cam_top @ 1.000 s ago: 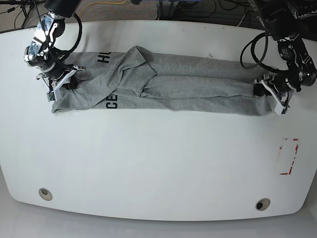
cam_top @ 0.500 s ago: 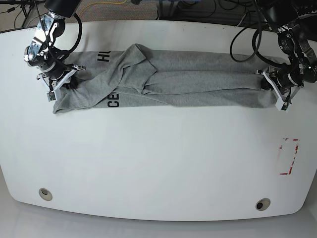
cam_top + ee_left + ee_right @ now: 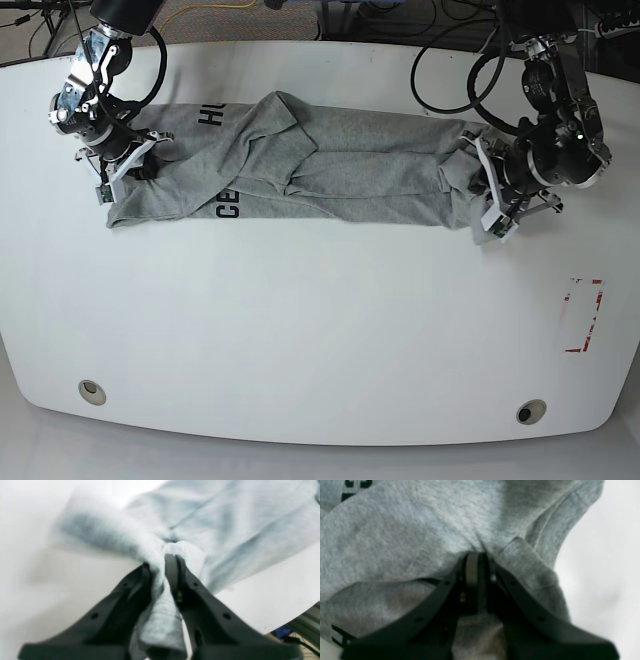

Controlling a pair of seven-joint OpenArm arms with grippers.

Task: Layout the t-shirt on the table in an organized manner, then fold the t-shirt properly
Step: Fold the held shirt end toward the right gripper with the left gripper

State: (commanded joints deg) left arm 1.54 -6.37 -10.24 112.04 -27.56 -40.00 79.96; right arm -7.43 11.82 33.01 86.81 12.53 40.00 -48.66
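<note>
I will let the bunched t-shirt end go from my left gripper, setting it on the middle of the grey t-shirt (image 3: 314,204), by that shirt's near edge.
The grey t-shirt (image 3: 340,165) lies stretched in a long, creased band across the far part of the white table (image 3: 300,320), with black lettering (image 3: 228,205) near its left end. My right gripper (image 3: 120,165) is shut on that left end; the right wrist view shows its fingers (image 3: 476,557) pinched into the fabric (image 3: 395,537). At the shirt's right end, my left gripper (image 3: 482,205) is shut on bunched cloth. In the left wrist view a fold of t-shirt (image 3: 160,620) is clamped at the gripper (image 3: 162,562).
Two round grommet holes (image 3: 91,390) (image 3: 530,411) sit near the table's front edge. A red-and-white rectangular mark (image 3: 583,315) is at the right. Cables (image 3: 450,40) hang beyond the back edge.
My left gripper has carried the shirt's right end leftward in the base view, so the band is shorter and bunched there. The right arm has not moved.
</note>
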